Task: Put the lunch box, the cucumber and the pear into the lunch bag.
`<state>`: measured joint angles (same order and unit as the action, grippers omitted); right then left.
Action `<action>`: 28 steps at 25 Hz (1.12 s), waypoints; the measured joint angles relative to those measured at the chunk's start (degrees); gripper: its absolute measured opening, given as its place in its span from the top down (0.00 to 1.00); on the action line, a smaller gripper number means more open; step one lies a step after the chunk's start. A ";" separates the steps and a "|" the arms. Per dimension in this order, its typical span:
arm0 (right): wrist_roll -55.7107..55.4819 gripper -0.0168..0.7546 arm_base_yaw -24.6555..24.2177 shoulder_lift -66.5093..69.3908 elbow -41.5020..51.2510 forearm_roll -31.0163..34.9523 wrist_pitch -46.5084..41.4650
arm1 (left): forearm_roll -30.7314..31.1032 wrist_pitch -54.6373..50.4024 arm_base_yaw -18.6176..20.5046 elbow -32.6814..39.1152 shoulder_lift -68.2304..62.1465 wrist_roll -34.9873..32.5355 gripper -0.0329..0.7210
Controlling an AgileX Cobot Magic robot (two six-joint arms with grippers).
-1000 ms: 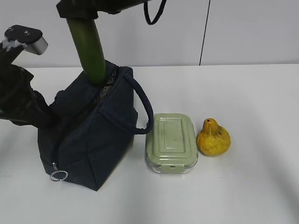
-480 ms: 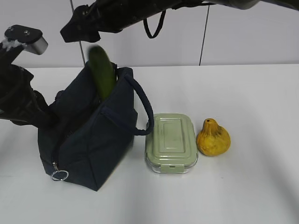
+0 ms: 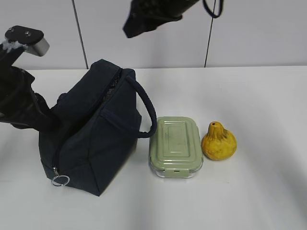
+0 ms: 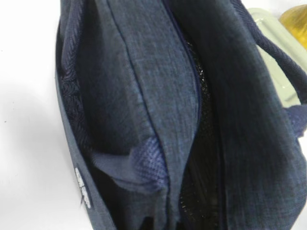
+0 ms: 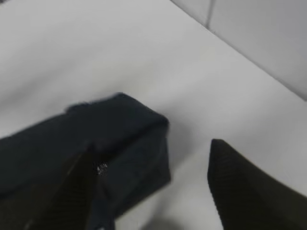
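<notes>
My right gripper is going to close on the narrow top [image 3: 216, 128] of the yellow pear, which stands next to the green-lidded lunch box.
The navy lunch bag [image 3: 91, 139] stands on the left of the table with its top slit open. The cucumber is hidden; none of it shows above the bag. The green-lidded lunch box [image 3: 175, 143] lies just right of the bag, and the yellow pear [image 3: 219, 143] stands right of the box. My right gripper [image 3: 144, 19] is open and empty, high above the bag; its wrist view shows spread fingers [image 5: 76, 191] over the bag [image 5: 96, 139]. My left arm [image 3: 19, 96] is against the bag's left side. A bag handle [image 4: 144, 163] runs taut toward its hidden fingers.
The bag's other handle [image 3: 146, 108] arches over toward the lunch box. A metal ring pull [image 3: 60, 180] hangs at the bag's front lower corner. The white table [image 3: 259, 96] stretches right and forward. A panelled wall [image 3: 240, 33] stands behind.
The cucumber stood in the bag's opening under my right gripper, then dropped out of sight into the bag. My right gripper let go and moved down and right. The left arm stayed.
</notes>
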<state>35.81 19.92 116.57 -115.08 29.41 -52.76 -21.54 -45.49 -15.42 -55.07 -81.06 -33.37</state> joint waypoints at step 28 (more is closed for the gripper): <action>-23.52 0.35 -6.15 -0.25 20.53 -19.36 -17.62 | 0.17 0.00 0.00 0.00 0.00 0.00 0.95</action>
<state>12.29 13.78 116.32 -94.55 10.04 -70.38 -21.36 -45.49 -15.42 -55.07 -81.06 -33.37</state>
